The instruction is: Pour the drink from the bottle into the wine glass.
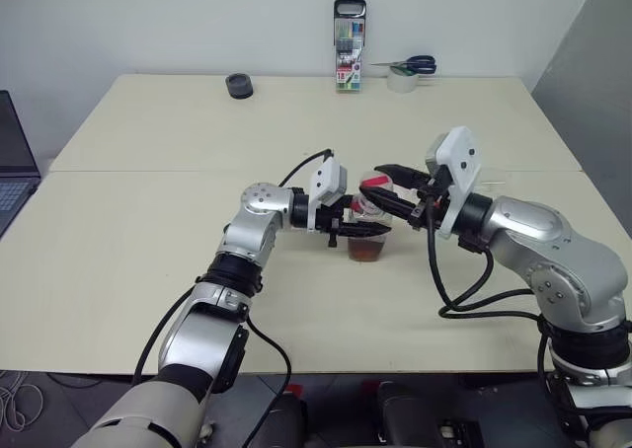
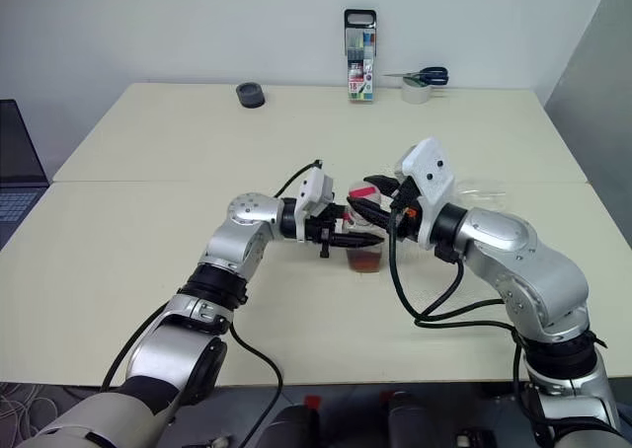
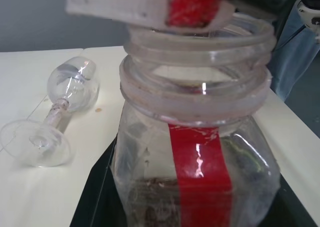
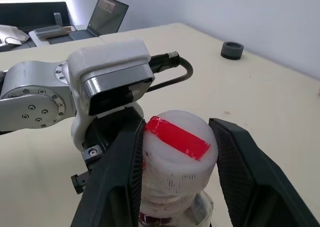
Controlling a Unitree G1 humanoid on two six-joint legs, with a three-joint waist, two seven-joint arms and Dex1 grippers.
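Note:
Next, I let go of the bottle with my left gripper near the seam of the table, in front of the black ring (image 1: pixel 228 198).
The bottle (image 1: pixel 368 233) stands upright at the middle of the table, clear plastic with a red strip (image 3: pixel 200 172) down its side. The amber drink (image 1: pixel 367 251) fills only its bottom. From the left, my left gripper (image 1: pixel 365 229) is shut on the bottle's body. My right gripper (image 4: pixel 177 152) comes in level from the right, its two fingers pressed on either side of the white cap (image 4: pixel 176 147), which carries a red strip. The wine glass (image 3: pixel 60 112) lies on its side on the table beyond the bottle, behind my right wrist (image 2: pixel 481 186).
A marker case (image 1: pixel 349 46) stands at the table's far edge. Beside it, scissors rest on a tape roll (image 1: pixel 405 71). A small black ring (image 1: pixel 239 86) lies at the far left. A laptop (image 1: pixel 12 167) sits off the left side. The cream table (image 1: pixel 148 221) has two joined tops.

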